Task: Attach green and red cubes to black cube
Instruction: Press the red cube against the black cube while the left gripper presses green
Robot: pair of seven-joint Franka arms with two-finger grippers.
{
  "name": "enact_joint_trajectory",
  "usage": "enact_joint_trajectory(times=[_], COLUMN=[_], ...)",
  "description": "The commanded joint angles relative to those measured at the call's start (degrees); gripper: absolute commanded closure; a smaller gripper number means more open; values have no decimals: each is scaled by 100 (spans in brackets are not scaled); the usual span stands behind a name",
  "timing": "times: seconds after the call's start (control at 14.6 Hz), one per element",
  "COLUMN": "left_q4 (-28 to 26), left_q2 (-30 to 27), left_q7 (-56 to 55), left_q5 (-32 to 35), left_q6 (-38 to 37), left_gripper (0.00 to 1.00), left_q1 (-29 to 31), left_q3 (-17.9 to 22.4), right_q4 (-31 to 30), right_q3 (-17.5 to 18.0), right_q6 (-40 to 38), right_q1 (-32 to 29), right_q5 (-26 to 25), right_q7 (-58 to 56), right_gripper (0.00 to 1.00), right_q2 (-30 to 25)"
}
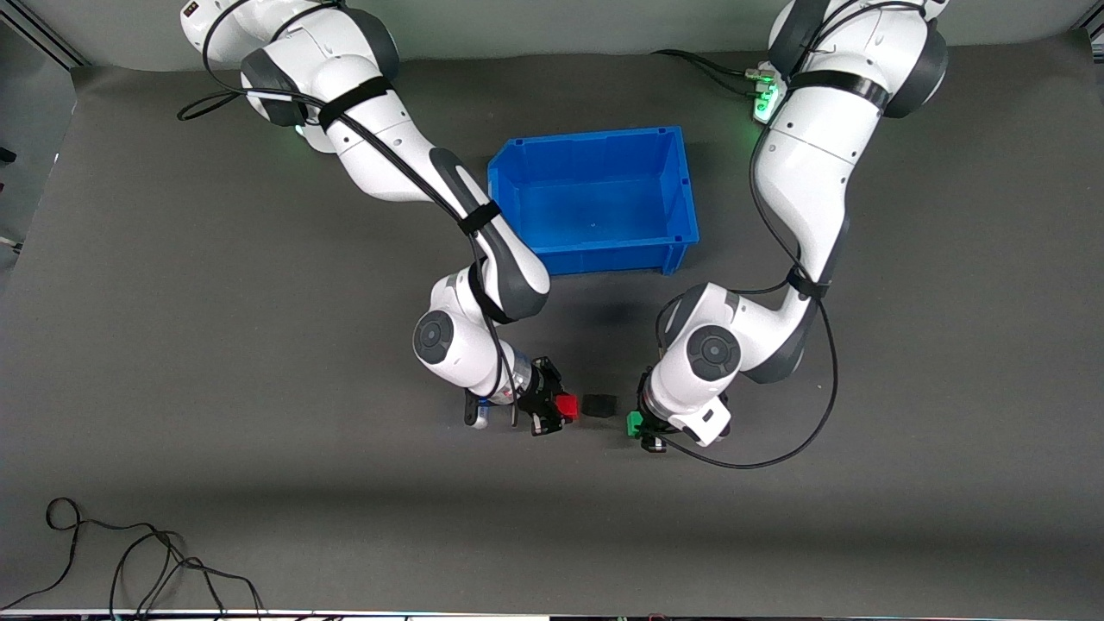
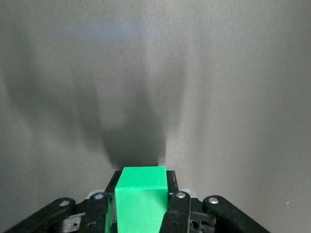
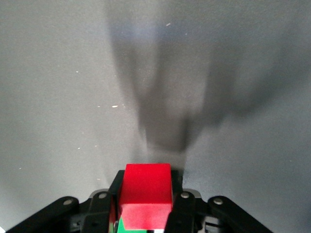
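Observation:
Next, my left gripper releases the green cube against the black cube's side opposite the red cube [image 1: 615, 414].
The black cube [image 1: 600, 405] lies on the dark mat, nearer to the front camera than the blue bin. My right gripper [image 1: 561, 409] is shut on the red cube [image 1: 567, 406], held close beside the black cube on the right arm's side; the red cube fills the jaws in the right wrist view [image 3: 146, 194]. My left gripper [image 1: 638, 425] is shut on the green cube [image 1: 635, 423], a short gap from the black cube on the left arm's side; the green cube shows between the jaws in the left wrist view [image 2: 141, 196].
An open blue bin [image 1: 677, 194] stands farther from the front camera than the cubes, between the two arms. A loose black cable [image 1: 129, 561] lies near the front edge toward the right arm's end.

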Motion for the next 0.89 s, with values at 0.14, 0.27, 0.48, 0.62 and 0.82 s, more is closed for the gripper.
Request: enact_joint_trajectory(times=[0.14,0.27,0.48,0.62,0.82], left_q4=[168,159,159,159,159], left_q2=[230,239,213,186,186], left_q7=[-315,-350,-341,-350,-341], left_q5=[-39,-39,-39,-39,-31], left_q6=[44,35,35,18,26], left_gripper=[100,100,100,100,100], left_q1=[-209,-227,-271,-279,-279], left_q3=[78,70,78,78,78], right_q4=[187,187,187,205,231], right_q3=[-92,-92,-92,-92,-83], right_q6=[121,121,121,130,339], right_q1=[93,137,137,137,137], right_q5=[-84,-84,-76,-58,-41], right_q7=[202,202,202,211,359], right_gripper=[100,100,100,100,100], right_q2=[242,295,295,295,330])
